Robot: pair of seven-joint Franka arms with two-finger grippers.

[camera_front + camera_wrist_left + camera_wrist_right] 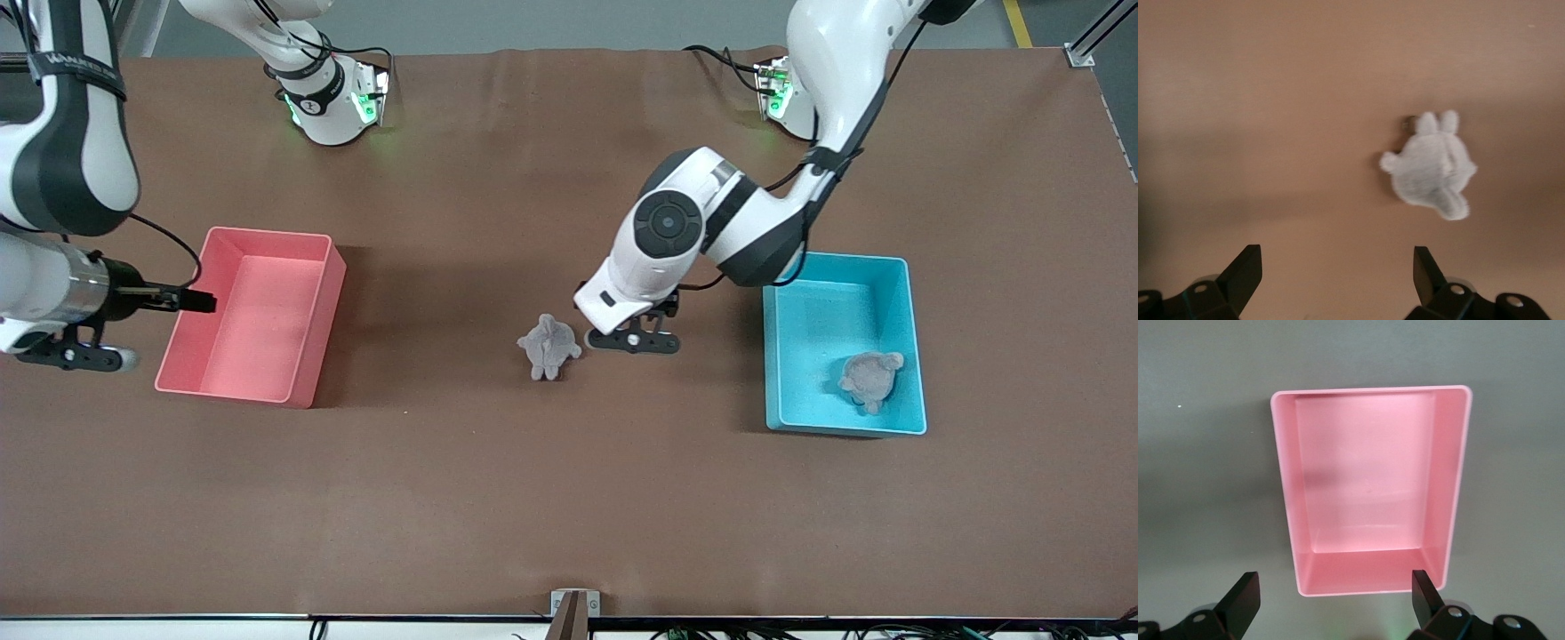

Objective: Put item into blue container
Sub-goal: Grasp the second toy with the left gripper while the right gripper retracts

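Observation:
The robot's left gripper will close on the pointed end (546, 330) (1444, 195) of the small grey plush toy on the table, opposite the toy's two short stubs.
A small grey plush toy (549, 347) lies on the brown table near its middle; in the left wrist view the plush toy (1431, 172) is a pale shape clear of my fingers. My left gripper (633, 340) hangs open well above the table beside that toy, toward the blue container, and the left gripper (1337, 260) has only bare table between its jaws. The blue container (805, 311) stands toward the left arm's end with a second grey plush (869, 377) inside it. My right gripper (71, 356) waits open and empty beside the pink bin, as the right gripper (1335, 583) also shows from the wrist.
An empty pink bin (316, 338) stands toward the right arm's end of the table; the whole bin shows in the right wrist view. The arm bases stand along the table edge farthest from the front camera.

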